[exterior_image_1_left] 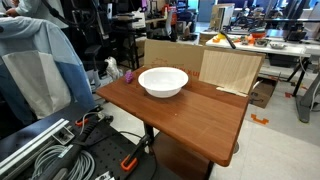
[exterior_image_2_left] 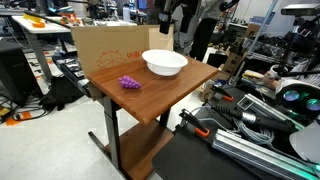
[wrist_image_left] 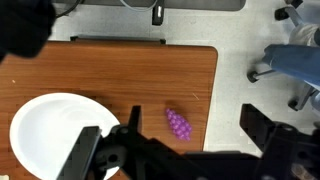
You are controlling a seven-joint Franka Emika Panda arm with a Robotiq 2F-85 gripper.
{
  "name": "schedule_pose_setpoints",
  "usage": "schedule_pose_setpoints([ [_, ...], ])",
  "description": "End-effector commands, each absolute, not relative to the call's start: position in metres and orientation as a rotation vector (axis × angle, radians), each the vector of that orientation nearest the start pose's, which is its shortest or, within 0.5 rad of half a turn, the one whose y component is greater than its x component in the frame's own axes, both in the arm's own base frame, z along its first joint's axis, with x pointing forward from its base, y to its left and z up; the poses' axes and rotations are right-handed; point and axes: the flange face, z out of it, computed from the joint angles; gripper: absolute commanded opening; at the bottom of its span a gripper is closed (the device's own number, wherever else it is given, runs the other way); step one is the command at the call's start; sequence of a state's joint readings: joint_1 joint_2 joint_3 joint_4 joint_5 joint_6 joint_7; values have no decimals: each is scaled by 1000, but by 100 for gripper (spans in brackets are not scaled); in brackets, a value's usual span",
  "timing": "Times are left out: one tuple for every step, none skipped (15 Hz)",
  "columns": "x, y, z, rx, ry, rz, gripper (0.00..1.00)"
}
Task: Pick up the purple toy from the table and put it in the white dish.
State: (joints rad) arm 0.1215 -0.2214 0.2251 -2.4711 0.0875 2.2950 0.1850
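The robot's gripper should move down next to the white dish and close on the purple toy's thick part (exterior_image_1_left: 128, 77) (wrist_image_left: 181, 128), so that its narrow end is left sticking out.
The purple toy (wrist_image_left: 178, 124), a small knobbly pink-purple lump, lies on the reddish-brown table (wrist_image_left: 120, 75) beside the white dish (wrist_image_left: 45, 125). Both exterior views show the toy (exterior_image_1_left: 127, 76) (exterior_image_2_left: 129, 83) near the table edge, apart from the empty dish (exterior_image_1_left: 163, 82) (exterior_image_2_left: 164, 63). My gripper (wrist_image_left: 192, 118) is open and empty, high above the table. In the wrist view the toy lies between its two dark fingers. The gripper appears as a dark shape at the top of an exterior view (exterior_image_2_left: 172, 14).
A cardboard box (exterior_image_2_left: 105, 50) stands against the table's far side, and a pale plywood board leans at the same edge. Cables and metal rails (exterior_image_1_left: 50, 150) lie on a black worktop beside the table. An office chair (wrist_image_left: 295, 65) stands off the table's end.
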Motion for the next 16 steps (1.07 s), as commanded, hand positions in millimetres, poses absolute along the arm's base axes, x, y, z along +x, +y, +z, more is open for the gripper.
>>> schedule_pose_setpoints([
  [425, 152, 372, -3142, -345, 63, 100],
  [427, 148, 368, -3144, -384, 124, 100],
  [431, 145, 365, -3147, -456, 171, 100],
  [433, 144, 362, -3131, -526, 219, 100],
  [440, 141, 360, -3118, -608, 261, 100],
  [450, 141, 358, -3094, -683, 288, 100],
  [458, 141, 356, -3080, -752, 324, 100],
  [468, 141, 354, -3070, -818, 364, 100],
  [480, 141, 352, -3053, -886, 397, 100],
  [492, 143, 350, -3032, -950, 433, 100],
  [504, 146, 345, -3008, -1003, 481, 100],
  [514, 150, 340, -3008, -1038, 550, 100],
  [525, 153, 333, -3049, -1000, 545, 100],
  [536, 155, 327, -3064, -976, 529, 100],
  [548, 156, 319, -3089, -950, 493, 100],
  [560, 159, 308, -3107, -908, 466, 100],
])
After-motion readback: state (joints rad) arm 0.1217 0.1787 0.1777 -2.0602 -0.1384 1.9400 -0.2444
